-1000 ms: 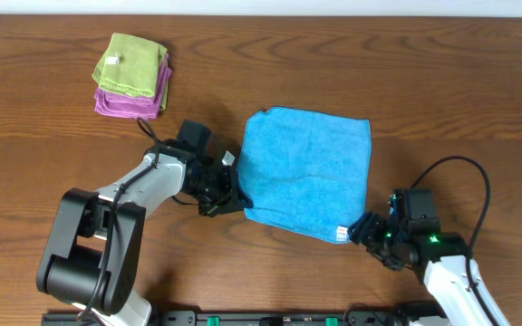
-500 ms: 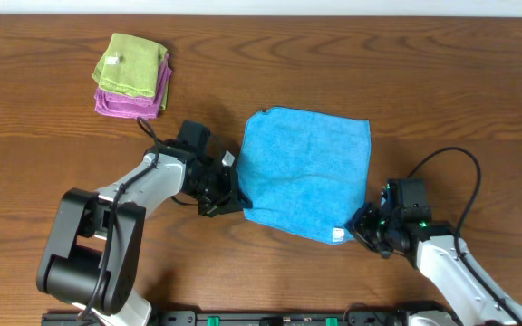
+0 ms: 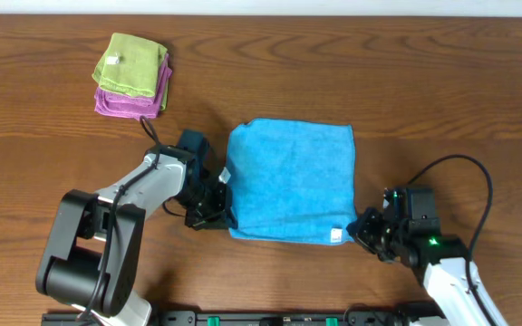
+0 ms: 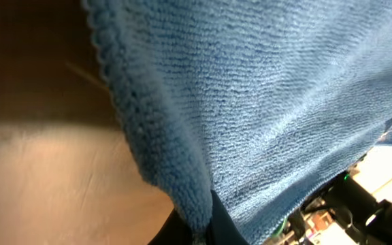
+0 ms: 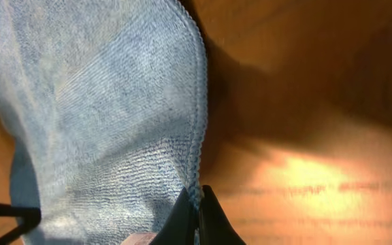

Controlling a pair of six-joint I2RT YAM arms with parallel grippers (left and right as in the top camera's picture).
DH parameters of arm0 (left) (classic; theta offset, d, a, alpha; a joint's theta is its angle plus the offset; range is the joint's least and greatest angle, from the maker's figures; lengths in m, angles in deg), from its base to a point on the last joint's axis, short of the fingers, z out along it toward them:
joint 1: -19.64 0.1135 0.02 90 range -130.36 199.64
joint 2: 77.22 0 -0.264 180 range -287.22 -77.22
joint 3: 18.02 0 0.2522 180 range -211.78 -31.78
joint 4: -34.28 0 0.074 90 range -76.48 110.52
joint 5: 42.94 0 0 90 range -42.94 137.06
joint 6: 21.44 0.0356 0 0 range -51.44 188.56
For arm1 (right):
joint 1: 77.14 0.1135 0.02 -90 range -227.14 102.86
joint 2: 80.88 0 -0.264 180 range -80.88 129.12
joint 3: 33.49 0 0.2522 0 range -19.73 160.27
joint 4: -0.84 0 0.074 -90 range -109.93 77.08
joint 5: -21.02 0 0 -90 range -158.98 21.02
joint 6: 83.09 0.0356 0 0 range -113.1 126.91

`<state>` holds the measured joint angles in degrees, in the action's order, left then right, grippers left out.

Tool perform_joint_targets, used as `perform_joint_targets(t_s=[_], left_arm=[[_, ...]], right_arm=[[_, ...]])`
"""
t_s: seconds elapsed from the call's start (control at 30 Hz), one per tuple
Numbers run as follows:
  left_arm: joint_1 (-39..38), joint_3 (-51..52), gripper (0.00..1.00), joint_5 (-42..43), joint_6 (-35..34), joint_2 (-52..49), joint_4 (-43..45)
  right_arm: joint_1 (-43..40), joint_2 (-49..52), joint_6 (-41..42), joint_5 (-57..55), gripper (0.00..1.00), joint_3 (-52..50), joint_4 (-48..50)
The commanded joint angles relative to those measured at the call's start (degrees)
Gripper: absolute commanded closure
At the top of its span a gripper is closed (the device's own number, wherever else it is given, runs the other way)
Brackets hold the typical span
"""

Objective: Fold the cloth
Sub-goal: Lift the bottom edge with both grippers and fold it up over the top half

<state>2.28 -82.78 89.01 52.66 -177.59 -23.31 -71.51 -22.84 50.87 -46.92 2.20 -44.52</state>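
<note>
The left gripper should release the pinched corner on the sky-blue cloth's far corner [image 3: 237, 128] nearest the purple folded cloth.
The sky-blue cloth [image 3: 290, 181] lies spread in the middle of the table, its white tag [image 3: 337, 235] at the near right corner. My left gripper [image 3: 222, 214] is shut on the cloth's near left corner; in the left wrist view the cloth [image 4: 264, 102] runs up from the pinched edge between the fingers [image 4: 226, 228]. My right gripper [image 3: 359, 231] is shut on the near right corner beside the tag. The right wrist view shows the cloth [image 5: 101, 109] with its hem squeezed between the two dark fingers [image 5: 213, 221].
A light green folded cloth [image 3: 132, 63] sits on a purple folded cloth [image 3: 130, 102] at the far left of the wooden table [image 3: 442, 91]. Cables trail behind both arms.
The right gripper has closed on the cloth's near right corner. The cloth has been pulled left and toward the near edge, and its near edge now runs straight between the two grippers.
</note>
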Motion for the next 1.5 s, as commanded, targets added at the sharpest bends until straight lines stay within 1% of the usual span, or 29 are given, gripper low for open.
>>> perform_joint_targets(t_s=[0.0, 0.07, 0.13, 0.27, 0.37, 0.43, 0.57, 0.77, 0.93, 1.1, 1.27, 1.47], left_arm=[[0.1, 0.2, 0.94, -2.0, 2.0, 2.7, -2.1], [0.1, 0.2, 0.94, -2.1, 1.9, 5.3, -2.3], [0.1, 0.2, 0.94, -3.6, 0.2, 8.7, -2.0], [0.1, 0.2, 0.94, -8.4, -5.1, 13.7, 0.8], [0.1, 0.2, 0.94, -9.5, -10.0, 14.2, 5.3], [0.1, 0.2, 0.94, -10.8, -12.0, 14.2, 8.5], [0.1, 0.2, 0.94, -16.9, -14.7, 14.1, 14.9], [0.1, 0.2, 0.94, -20.2, -16.2, 11.3, 25.5], [0.1, 0.0, 0.94, -20.6, -18.2, 5.5, 35.2], [0.1, -0.9, 0.94, -23.9, -19.1, 2.2, 40.6], [0.1, -1.0, 0.94, -24.6, -20.2, -0.8, 46.3], [0.1, -1.5, 0.94, -24.6, -20.5, -5.3, 51.4]], right_arm=[[-0.3, -2.5, -2.5, -0.9, 0.99, -0.2, -1.9], [-0.3, -4.2, -2.5, -0.9, 0.99, -0.2, -2.7], [-0.3, -5.9, -2.5, -1.2, 0.99, -0.2, -2.0], [-0.3, -7.1, -2.5, -4.2, 0.99, -0.2, 4.8], [-0.3, -4.5, -2.7, -5.0, 0.98, -0.2, 10.0], [-0.3, -2.4, -4.7, -5.0, 0.98, -0.2, 13.8], [-0.3, 2.7, -6.1, -7.6, 0.99, 0.1, 22.4], [-0.3, 10.8, -10.7, -9.8, 0.99, 3.9, 27.4], [-0.3, 18.0, -15.5, -13.1, 0.99, 9.9, 29.0], [-0.3, 26.2, -18.8, -15.4, 0.98, 15.5, 31.3], [-0.3, 32.6, -21.9, -16.1, 0.99, 19.7, 32.5], [-0.3, 35.1, -22.1, -18.0, 0.99, 20.2, 34.5]])
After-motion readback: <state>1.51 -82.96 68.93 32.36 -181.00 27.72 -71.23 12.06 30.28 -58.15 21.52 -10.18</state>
